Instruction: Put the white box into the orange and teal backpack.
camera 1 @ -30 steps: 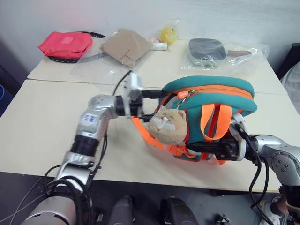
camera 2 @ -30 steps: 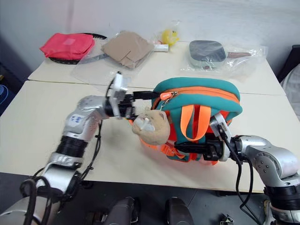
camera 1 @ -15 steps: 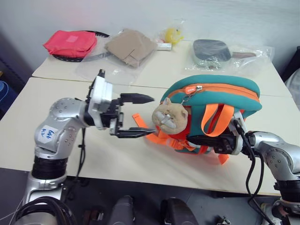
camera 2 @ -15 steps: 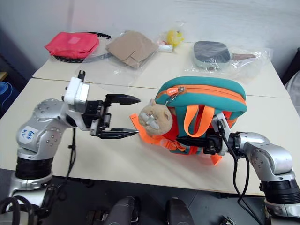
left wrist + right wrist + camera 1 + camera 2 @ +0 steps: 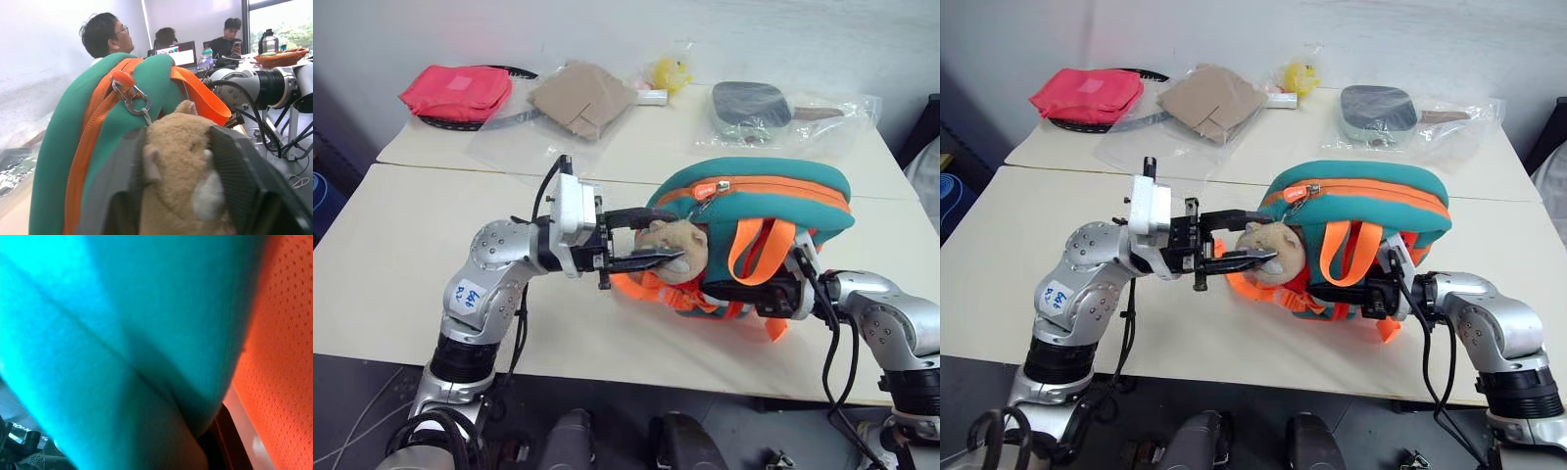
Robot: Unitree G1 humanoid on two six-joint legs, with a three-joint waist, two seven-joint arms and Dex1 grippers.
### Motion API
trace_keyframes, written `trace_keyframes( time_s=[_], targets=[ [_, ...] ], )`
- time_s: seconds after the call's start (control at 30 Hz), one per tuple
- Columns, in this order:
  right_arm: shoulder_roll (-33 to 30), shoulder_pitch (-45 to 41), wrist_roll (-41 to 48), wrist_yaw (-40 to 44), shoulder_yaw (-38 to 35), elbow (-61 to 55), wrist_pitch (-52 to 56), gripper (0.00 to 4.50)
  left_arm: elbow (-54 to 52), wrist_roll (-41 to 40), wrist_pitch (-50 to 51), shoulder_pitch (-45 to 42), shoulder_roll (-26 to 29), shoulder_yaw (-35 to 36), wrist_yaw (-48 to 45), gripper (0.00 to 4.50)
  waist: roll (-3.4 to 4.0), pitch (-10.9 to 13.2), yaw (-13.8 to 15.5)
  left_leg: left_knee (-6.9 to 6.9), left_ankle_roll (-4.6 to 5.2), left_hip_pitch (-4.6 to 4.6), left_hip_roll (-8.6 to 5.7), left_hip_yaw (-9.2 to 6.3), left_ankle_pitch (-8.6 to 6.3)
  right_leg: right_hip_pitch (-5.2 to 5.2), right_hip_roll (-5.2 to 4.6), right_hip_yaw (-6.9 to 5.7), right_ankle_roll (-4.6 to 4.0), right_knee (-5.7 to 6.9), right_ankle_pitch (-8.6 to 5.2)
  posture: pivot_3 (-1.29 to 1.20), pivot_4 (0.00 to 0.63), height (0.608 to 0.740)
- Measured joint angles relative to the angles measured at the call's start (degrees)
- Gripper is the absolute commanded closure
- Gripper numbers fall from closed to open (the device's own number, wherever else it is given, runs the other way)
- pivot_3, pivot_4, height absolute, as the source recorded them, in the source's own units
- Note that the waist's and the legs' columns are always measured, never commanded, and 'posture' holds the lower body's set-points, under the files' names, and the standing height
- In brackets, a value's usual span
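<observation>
My left gripper's fingers are on both sides of the plush animal's wide head, so next I open them, move back a little and close on the plush animal's lower body [image 5: 187, 223] before pulling.
The orange and teal backpack [image 5: 764, 191] stands upright on the table, its zip closed, the pull [image 5: 129, 93] hanging at the top. A tan plush animal head [image 5: 683, 243] hangs at its front. My left gripper [image 5: 677, 233] reaches in from the left, and its two fingers [image 5: 239, 176] press either side of the plush head. My right gripper [image 5: 729, 291] is shut on the backpack's lower part from the right; teal and orange fabric [image 5: 122, 333] lies right against it. The white box is out of view.
Along the far table lie a red pouch [image 5: 450, 91], a brown item in a clear bag [image 5: 578, 98], a yellow toy [image 5: 666, 70] and a dark pan in a bag [image 5: 749, 103]. Three people sit beyond the backpack, one looking at a phone, with a laptop near them.
My left gripper drew back from the backpack's top with its fingers wide, then came in and closed around the plush head. The right gripper kept its hold on the backpack.
</observation>
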Motion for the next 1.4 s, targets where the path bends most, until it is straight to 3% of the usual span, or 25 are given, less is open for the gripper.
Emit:
trace_keyframes(
  time_s=[0.1,0.3,0.47,0.6,0.8,1.13,1.23,1.4],
  targets=[
    [0.30,0.01,0.02,-0.52,-0.02,-0.14,0.03,4.50,0.49,-1.05,0.12,-0.19,2.00,2.97,-0.01,4.18,0.00,0.00,-0.05,-0.01,0.00,0.00,0.00,0.00,0.00,0.00,0.00,0.00,0.00,0.00,0.00,0.00,0.150,0.740],
    [0.37,0.03,0.07,-1.15,-0.06,-0.69,0.07,4.50,8.43,0.63,-0.16,-4.17,8.15,6.79,0.56,4.18,0.00,0.00,-0.04,-0.02,0.00,0.00,-0.01,0.00,0.00,-0.01,0.00,-0.01,0.00,-0.01,0.00,0.00,0.150,0.740],
    [0.39,0.16,0.17,-1.76,-0.17,-1.33,0.14,4.50,12.70,1.35,-0.84,-3.43,9.85,7.11,-2.22,4.18,0.00,0.00,-0.02,-0.05,0.00,-0.03,-0.01,0.00,-0.01,-0.04,-0.02,-0.02,0.00,-0.01,0.00,0.00,0.150,0.740],
    [0.39,0.36,0.29,-2.54,-0.33,-2.11,0.29,4.50,7.51,-5.18,6.01,-1.67,9.74,7.49,-2.82,3.33,0.00,0.00,-0.09,-0.05,0.00,-0.04,0.00,-0.02,-0.01,-0.04,-0.04,-0.01,0.00,-0.02,0.00,0.00,0.150,0.740],
    [0.38,0.78,0.72,-2.88,-0.98,-2.40,1.18,4.50,0.73,-4.36,4.15,3.68,10.42,5.02,-4.37,1.47,0.01,0.00,-0.36,-0.03,-0.02,-0.02,-0.01,-0.01,0.01,-0.03,-0.03,0.00,0.00,0.00,0.00,0.00,0.150,0.740],
    [0.38,1.58,1.20,-2.95,-1.48,-3.28,1.44,4.50,4.77,6.40,-7.59,2.10,0.13,-2.94,-0.05,1.47,0.01,0.00,0.11,-0.04,0.02,-0.04,-0.02,0.02,-0.01,-0.03,-0.01,0.00,0.00,-0.01,0.00,0.00,0.150,0.740],
    [0.38,2.16,1.25,-3.20,-1.52,-3.82,1.43,4.50,5.32,6.73,-8.14,1.51,-1.12,-4.10,-0.25,2.04,0.00,0.00,0.18,0.00,0.02,-0.04,-0.01,0.01,-0.01,-0.03,-0.02,0.00,0.00,0.00,0.00,0.00,0.150,0.740],
    [0.45,2.46,1.30,-3.85,-1.53,-4.37,1.31,4.50,7.49,6.17,-8.61,-0.09,0.33,-2.49,-1.51,3.52,0.01,0.00,0.05,-0.02,0.01,-0.02,-0.01,0.01,-0.01,-0.03,-0.01,0.00,0.00,0.01,0.00,0.00,0.150,0.740]
  ],
)
